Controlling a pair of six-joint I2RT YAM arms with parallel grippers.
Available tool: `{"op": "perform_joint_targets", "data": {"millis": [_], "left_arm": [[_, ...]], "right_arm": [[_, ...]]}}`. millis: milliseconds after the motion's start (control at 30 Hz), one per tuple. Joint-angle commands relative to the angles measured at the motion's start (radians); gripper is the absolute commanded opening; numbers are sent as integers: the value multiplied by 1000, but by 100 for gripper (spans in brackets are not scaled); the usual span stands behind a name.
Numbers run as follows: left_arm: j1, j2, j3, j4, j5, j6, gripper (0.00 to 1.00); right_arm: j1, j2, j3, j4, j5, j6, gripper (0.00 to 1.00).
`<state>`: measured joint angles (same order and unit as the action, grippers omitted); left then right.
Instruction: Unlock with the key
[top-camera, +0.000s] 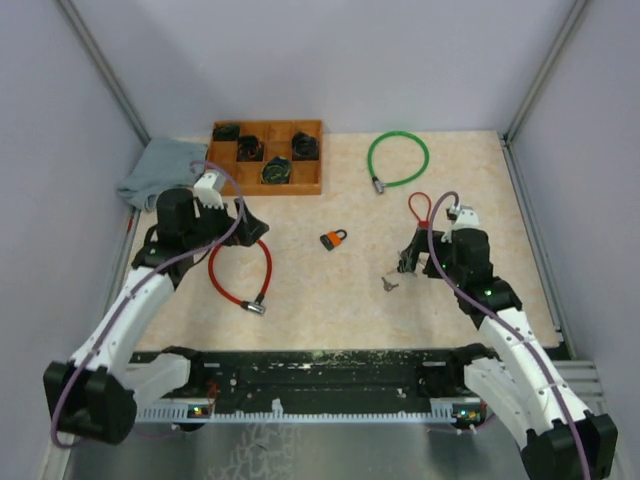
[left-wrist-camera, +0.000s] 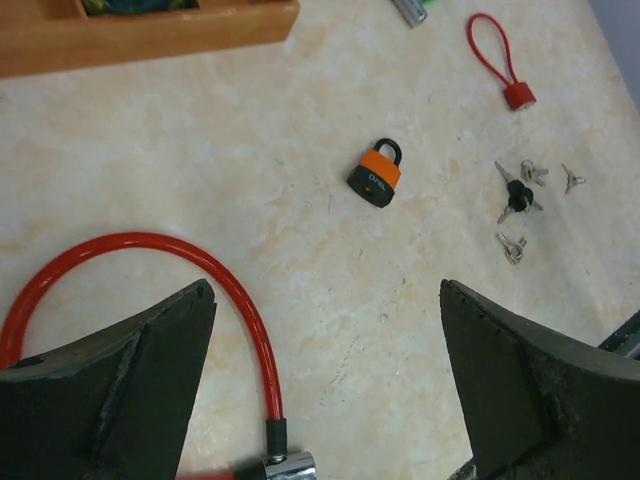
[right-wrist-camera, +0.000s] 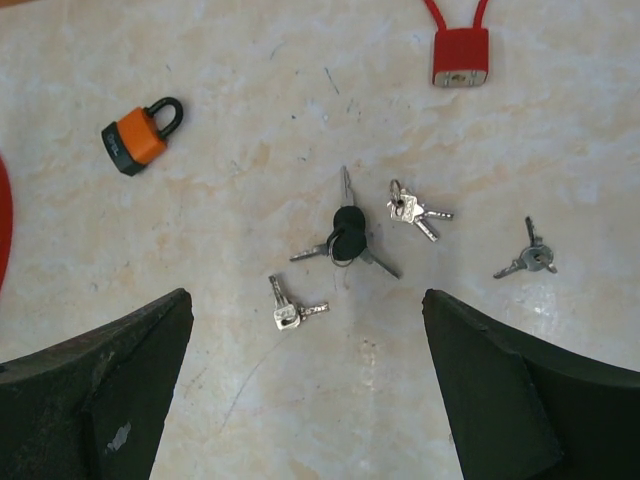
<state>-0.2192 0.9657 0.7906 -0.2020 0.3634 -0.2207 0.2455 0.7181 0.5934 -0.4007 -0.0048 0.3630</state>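
The black key head (top-camera: 404, 267) (right-wrist-camera: 350, 243) beside the metal ring of the black-headed bunch is the next thing that my right gripper needs to move to and close on.
An orange padlock (top-camera: 335, 239) with a black shackle lies shut in the middle of the table; it also shows in the left wrist view (left-wrist-camera: 376, 173) and the right wrist view (right-wrist-camera: 140, 135). Several key bunches lie to its right: a black-headed bunch (right-wrist-camera: 345, 235) and small silver pairs (right-wrist-camera: 290, 312) (right-wrist-camera: 412, 210) (right-wrist-camera: 530, 258). My right gripper (top-camera: 410, 255) (right-wrist-camera: 306, 298) is open and empty, hovering just near of the keys. My left gripper (top-camera: 248, 224) (left-wrist-camera: 325, 295) is open and empty, left of the padlock, above a red cable lock (left-wrist-camera: 225, 290).
The large red cable lock (top-camera: 240, 275) lies at front left. A small red cable lock (top-camera: 420, 208) and a green cable loop (top-camera: 397, 158) lie behind the keys. A wooden tray (top-camera: 313, 172) with dark locks and a grey cloth (top-camera: 160, 170) sit at the back left.
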Motion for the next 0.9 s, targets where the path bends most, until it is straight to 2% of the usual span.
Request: {"op": "perform_joint_targets", "data": {"millis": [0,100,333,433,600,733,867], "left_arm": [[-14,198,97,-64,131,8,97],[-70,329,146,-60,131,1,96],[-260,599,338,-80,-41,36,95],[-312,713,432,-92,-102,100,95],[-392,913,640,-216,-226,269,94],[-415,1050,776,-306,-232,361,93],[-430,1118,857,-339,-225,471,91]], "right_arm": [[-9,31,-29,112,-52,35,98],[-8,60,-40,133,-55,21,98],[-8,90,-72,166,-95,8,98],[-7,85,-86,178,-105,12,98],[-7,87,-106,191,-107,15,98],[-6,93,-115,210,-126,20,98],[-5,92,-135,248,-141,30,98]]}}
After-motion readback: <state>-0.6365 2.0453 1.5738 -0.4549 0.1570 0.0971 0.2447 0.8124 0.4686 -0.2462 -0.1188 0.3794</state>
